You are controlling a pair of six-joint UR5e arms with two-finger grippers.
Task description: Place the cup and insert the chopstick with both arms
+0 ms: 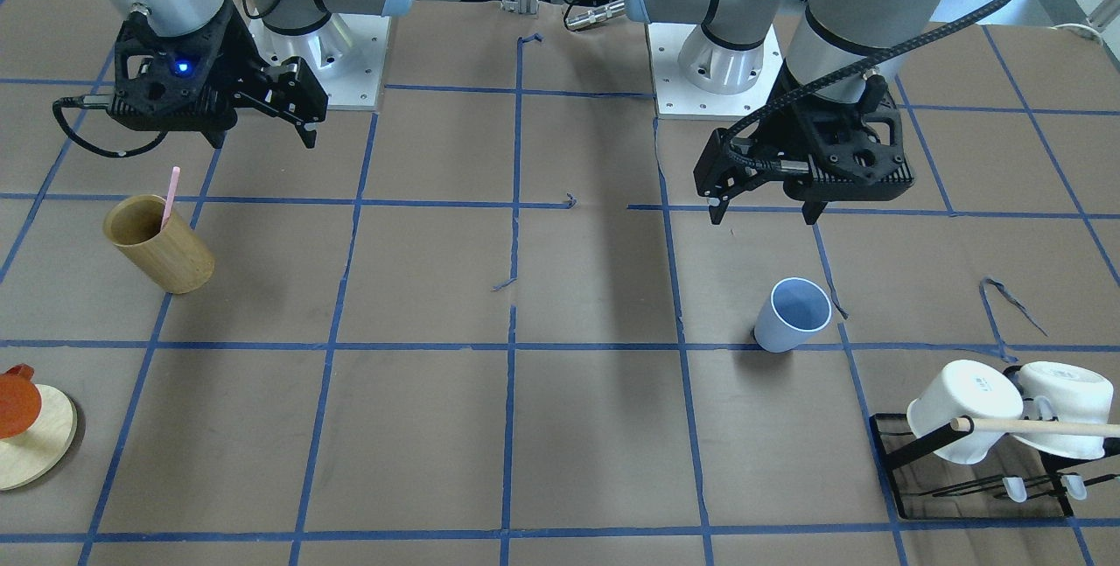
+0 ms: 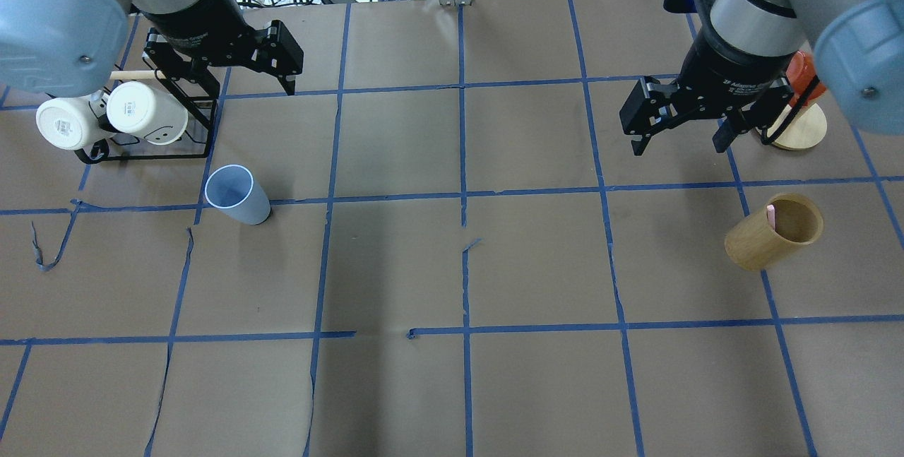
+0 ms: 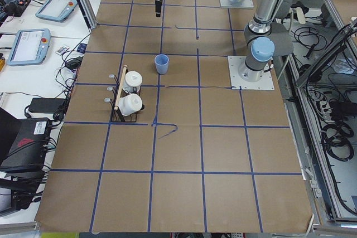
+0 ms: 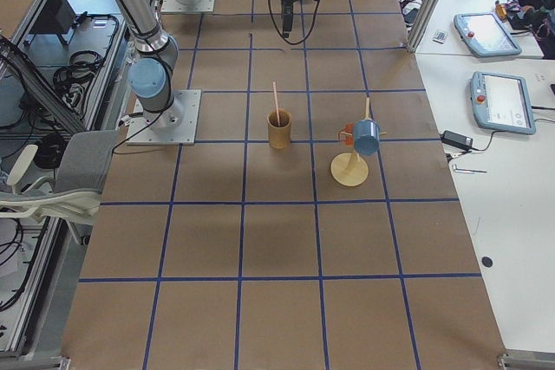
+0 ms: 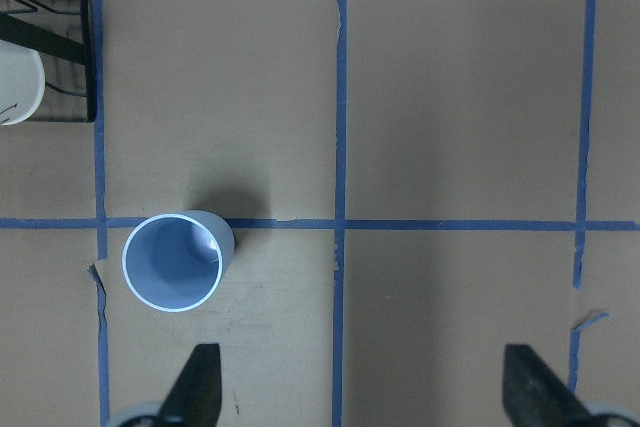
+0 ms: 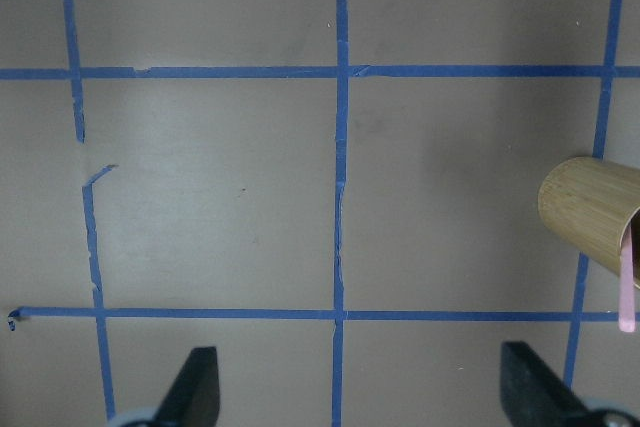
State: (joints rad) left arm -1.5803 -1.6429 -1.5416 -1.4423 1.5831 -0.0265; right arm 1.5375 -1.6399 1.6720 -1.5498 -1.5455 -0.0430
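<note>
Next, I close my left gripper on the pale blue cup's rim (image 1: 829, 307) (image 5: 125, 259), at the side that faces away from the tan bamboo cup.
The pale blue cup (image 1: 792, 314) stands upright on the table; it also shows in the overhead view (image 2: 236, 194) and the left wrist view (image 5: 178, 262). My left gripper (image 1: 763, 214) hovers above the table behind the cup, open and empty, its fingertips (image 5: 200, 382) well above the cup. The pink chopstick (image 1: 170, 197) leans inside a tan bamboo cup (image 1: 162, 242), also in the overhead view (image 2: 770, 217) and the right wrist view (image 6: 627, 292). My right gripper (image 2: 678, 147) is open and empty, raised well to the side of the bamboo cup (image 2: 773, 231).
A black wire rack (image 1: 888, 470) with two white mugs (image 2: 113, 114) and a wooden rod (image 1: 1041, 428) stands near the blue cup. A round wooden stand (image 2: 794, 125) with an orange cup (image 1: 17, 400) stands in front of the bamboo cup. Blue tape lines grid the brown table.
</note>
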